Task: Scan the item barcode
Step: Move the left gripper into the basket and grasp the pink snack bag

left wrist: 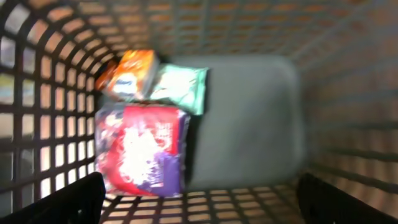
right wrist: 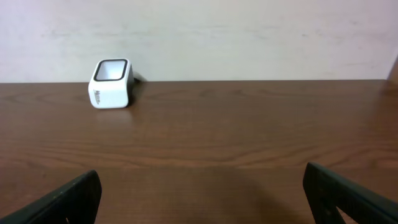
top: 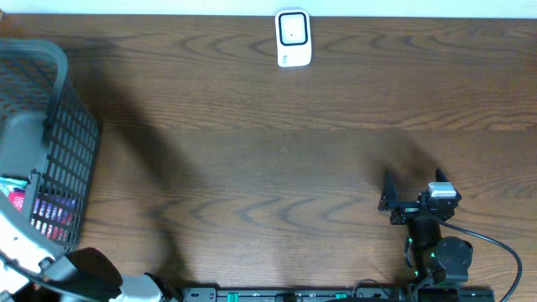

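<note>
The red and purple packet sits beside the pale green packet in the grey mesh basket, and my left gripper will close on the middle (top: 18, 200) (left wrist: 147, 152) of that red and purple packet.
The items lie in a grey mesh basket (top: 65, 155) at the table's left edge. The left wrist view looks down into it at a red and purple packet (left wrist: 142, 149), an orange packet (left wrist: 127, 74) and a pale green packet (left wrist: 180, 87) on the basket floor. My left gripper (left wrist: 199, 208) hangs open above them, touching nothing. The white barcode scanner (top: 293, 38) stands at the table's far edge, also seen as the scanner (right wrist: 112, 83) from the right wrist. My right gripper (top: 413, 191) stands open and empty over bare wood at the front right, facing the scanner.
The basket's mesh walls (left wrist: 43, 124) surround the left gripper on all sides. Brown wooden table (top: 268, 168) stretches between basket and scanner. A pale wall (right wrist: 249, 37) rises just behind the scanner. The left arm's base (top: 88, 273) sits at the front left.
</note>
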`<state>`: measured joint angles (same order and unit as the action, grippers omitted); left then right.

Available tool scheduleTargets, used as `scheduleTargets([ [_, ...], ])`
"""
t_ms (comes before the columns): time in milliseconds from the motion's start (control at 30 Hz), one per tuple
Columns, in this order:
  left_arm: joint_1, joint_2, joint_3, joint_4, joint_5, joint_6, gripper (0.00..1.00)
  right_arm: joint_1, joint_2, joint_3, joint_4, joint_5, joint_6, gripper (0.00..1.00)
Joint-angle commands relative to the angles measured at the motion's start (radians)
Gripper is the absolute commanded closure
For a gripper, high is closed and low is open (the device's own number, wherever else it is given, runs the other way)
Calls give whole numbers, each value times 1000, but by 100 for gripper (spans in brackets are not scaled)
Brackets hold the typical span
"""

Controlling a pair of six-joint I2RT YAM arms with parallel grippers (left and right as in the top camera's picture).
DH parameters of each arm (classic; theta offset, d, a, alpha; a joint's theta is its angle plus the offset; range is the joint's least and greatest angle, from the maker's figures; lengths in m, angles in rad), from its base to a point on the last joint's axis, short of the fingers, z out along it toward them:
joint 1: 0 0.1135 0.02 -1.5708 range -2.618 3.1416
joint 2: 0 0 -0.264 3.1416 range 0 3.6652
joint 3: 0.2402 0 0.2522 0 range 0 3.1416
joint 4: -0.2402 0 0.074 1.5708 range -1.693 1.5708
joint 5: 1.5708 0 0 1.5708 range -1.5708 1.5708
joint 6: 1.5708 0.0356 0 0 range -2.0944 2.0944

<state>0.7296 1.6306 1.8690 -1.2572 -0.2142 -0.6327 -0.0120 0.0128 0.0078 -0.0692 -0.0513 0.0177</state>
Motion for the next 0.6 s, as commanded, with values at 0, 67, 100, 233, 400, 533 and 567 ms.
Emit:
scheduleTargets([
  [0,2,84,-66,-8,-68,-58,2,-7,-4,-2,-3,5,11,1],
  [67,2,125,-97,-12,-76,-58,2,-7,-4,-2,-3,5,11,1],
  [100,2,142,-111,-13,-80,-58,2,-7,-4,-2,-3,5,11,1],
  [233,2,206,-185,-1,-95,-58,2,-7,-4,-2,-3,5,11,1],
  [400,2,257,-283,50,-95,-57,2,-7,-4,-2,-3,5,11,1],
  [533,2,272,-358,109,-96,-58,2,-7,-4,-2,-3,5,11,1],
  [567,2,273,-375,126,-99,-58,2,-7,-4,-2,-3,5,11,1],
])
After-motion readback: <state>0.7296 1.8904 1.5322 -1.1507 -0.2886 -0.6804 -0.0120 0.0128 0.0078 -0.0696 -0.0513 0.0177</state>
